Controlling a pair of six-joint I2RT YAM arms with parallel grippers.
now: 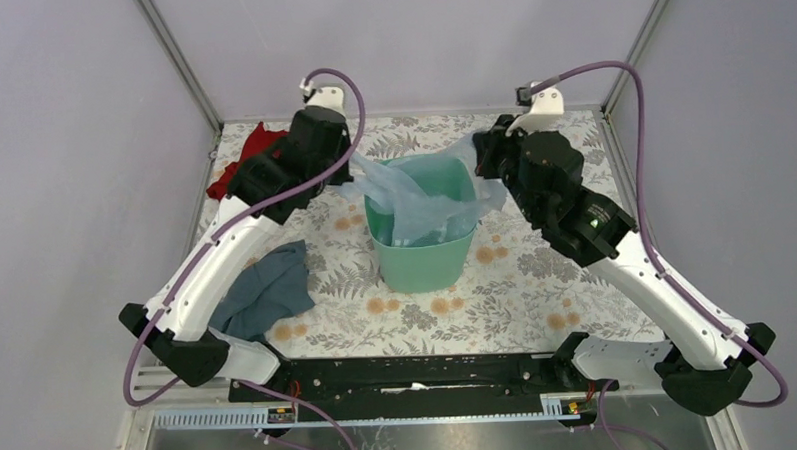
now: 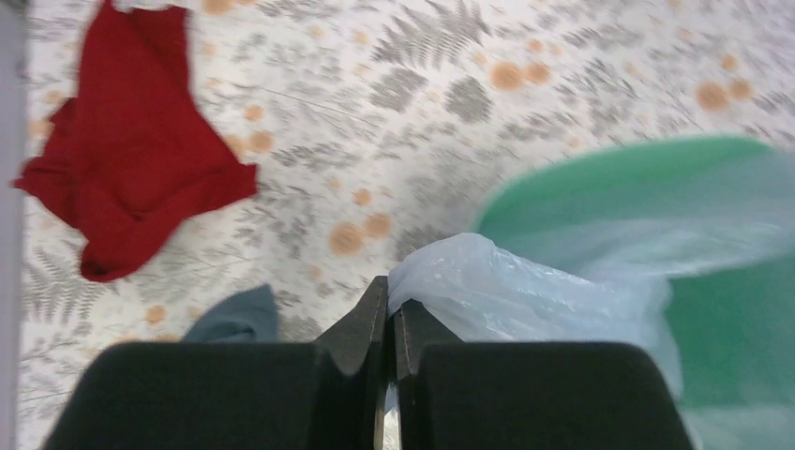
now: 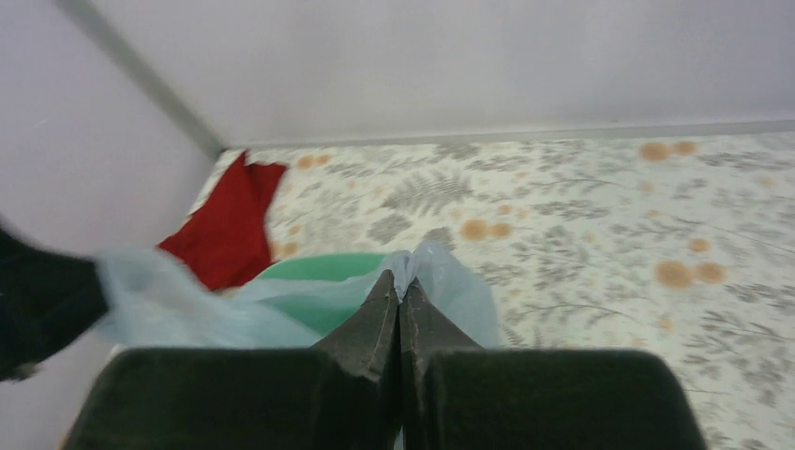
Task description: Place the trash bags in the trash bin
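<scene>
The trash bag sags inside the trash bin's near rim, so I should leave the bag's far end and grab it beside that rim (image 1: 474, 218) with my right gripper.
The mint-green trash bin (image 1: 421, 259) stands upright mid-table. The pale-blue translucent trash bag (image 1: 424, 199) is stretched across its mouth, its middle sagging inside. My left gripper (image 1: 347, 167) is shut on the bag's left end just beyond the bin's far-left rim; the wrist view shows film (image 2: 506, 291) pinched between its closed fingers (image 2: 370, 323) beside the bin (image 2: 722, 319). My right gripper (image 1: 480, 154) is shut on the bag's right end above the far-right rim; film (image 3: 450, 281) bunches at its fingertips (image 3: 380, 309), the bin (image 3: 319, 281) below.
A red cloth (image 1: 247, 155) lies at the far left corner, also in the left wrist view (image 2: 131, 141). A grey-blue cloth (image 1: 267, 290) lies left of the bin by the left arm. The enclosure's walls and frame posts stand close around the floral table cover (image 1: 537, 280).
</scene>
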